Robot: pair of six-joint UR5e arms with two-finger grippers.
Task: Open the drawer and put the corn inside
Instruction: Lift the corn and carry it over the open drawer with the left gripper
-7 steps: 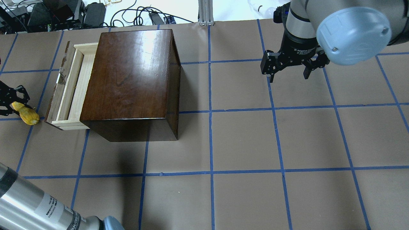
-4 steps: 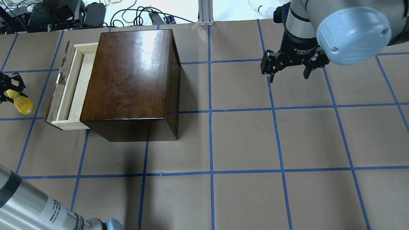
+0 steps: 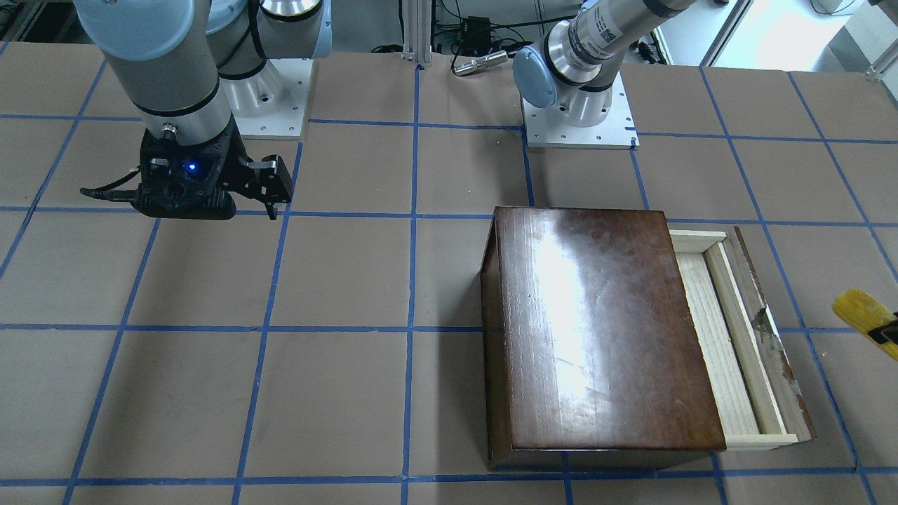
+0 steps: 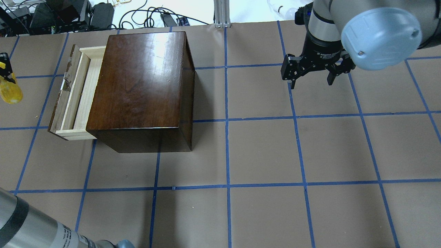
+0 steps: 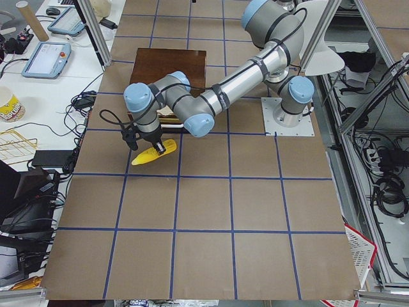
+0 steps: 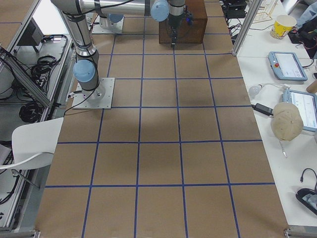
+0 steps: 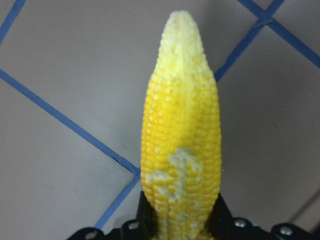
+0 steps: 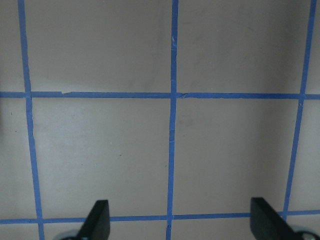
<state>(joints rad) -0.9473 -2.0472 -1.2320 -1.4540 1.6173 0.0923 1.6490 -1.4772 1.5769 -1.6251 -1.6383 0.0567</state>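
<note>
The robot's left gripper should release the yellow corn, now held off the table, lengthwise on the drawer's pale bottom, midway (image 3: pixel 724 344) along the dark-brown box.
The yellow corn (image 4: pixel 9 93) is held off the table in my left gripper (image 4: pixel 3 69), which is shut on its thick end at the far left edge. It also shows in the left wrist view (image 7: pixel 181 145), tip pointing away, and in the front view (image 3: pixel 861 308). The drawer (image 4: pixel 81 93) of pale wood stands pulled out to the left of the dark-brown box (image 4: pixel 141 79); its tray is empty. The corn hangs to the left of the drawer's dark front panel, apart from it. My right gripper (image 4: pixel 311 81) is open and empty, over bare table far to the right.
Brown paper with a blue tape grid (image 4: pixel 227 120) covers the table. Cables and electronics (image 4: pixel 51 17) lie beyond the far edge. My left arm's forearm (image 4: pixel 31 227) crosses the near left corner. The box also shows in the front view (image 3: pixel 596 330).
My left gripper has lifted the corn and carried it towards the far side and further left, along the drawer's front. The right arm, box and drawer have not moved.
</note>
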